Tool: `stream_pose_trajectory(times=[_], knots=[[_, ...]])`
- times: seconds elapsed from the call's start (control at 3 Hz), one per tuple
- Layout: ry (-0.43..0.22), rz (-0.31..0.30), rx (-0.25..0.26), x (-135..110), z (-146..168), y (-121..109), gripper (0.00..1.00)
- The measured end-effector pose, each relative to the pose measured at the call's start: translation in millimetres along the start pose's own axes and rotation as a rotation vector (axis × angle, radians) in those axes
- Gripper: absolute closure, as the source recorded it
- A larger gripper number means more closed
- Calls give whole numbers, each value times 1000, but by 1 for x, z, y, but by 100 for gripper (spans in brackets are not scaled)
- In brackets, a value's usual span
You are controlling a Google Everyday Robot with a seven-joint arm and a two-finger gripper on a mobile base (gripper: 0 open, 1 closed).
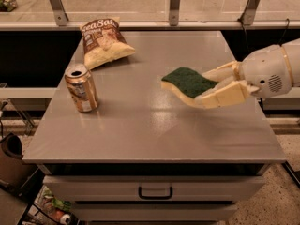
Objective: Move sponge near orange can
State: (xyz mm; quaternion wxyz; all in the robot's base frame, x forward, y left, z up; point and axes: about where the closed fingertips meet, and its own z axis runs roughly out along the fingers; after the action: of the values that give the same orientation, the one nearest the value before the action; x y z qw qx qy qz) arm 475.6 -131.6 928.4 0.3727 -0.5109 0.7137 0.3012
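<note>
The robot's gripper will release the sponge on the grey table (pixel 124 105) beside the orange can, in front of the chip bag.
The sponge (pixel 186 83), pale yellow with a dark green top, hangs above the middle right of the grey table (pixel 154 135). My gripper (pixel 212 87) comes in from the right and is shut on the sponge's right end. The orange can (pixel 81 88) stands upright near the table's left edge, well to the left of the sponge.
A brown-and-white chip bag (pixel 104 41) lies at the table's back left. A railing with metal posts (pixel 174 3) runs behind the table. A drawer with a handle (pixel 155 191) sits under the tabletop. Clutter lies on the floor at lower left (pixel 47 210).
</note>
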Motion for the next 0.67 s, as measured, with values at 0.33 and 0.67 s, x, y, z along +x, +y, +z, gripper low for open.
stream_pose_trajectory(times=[0.33, 0.67], knots=[[34, -39, 7, -4, 34, 19, 100], [26, -65, 16, -17, 69, 25, 100]])
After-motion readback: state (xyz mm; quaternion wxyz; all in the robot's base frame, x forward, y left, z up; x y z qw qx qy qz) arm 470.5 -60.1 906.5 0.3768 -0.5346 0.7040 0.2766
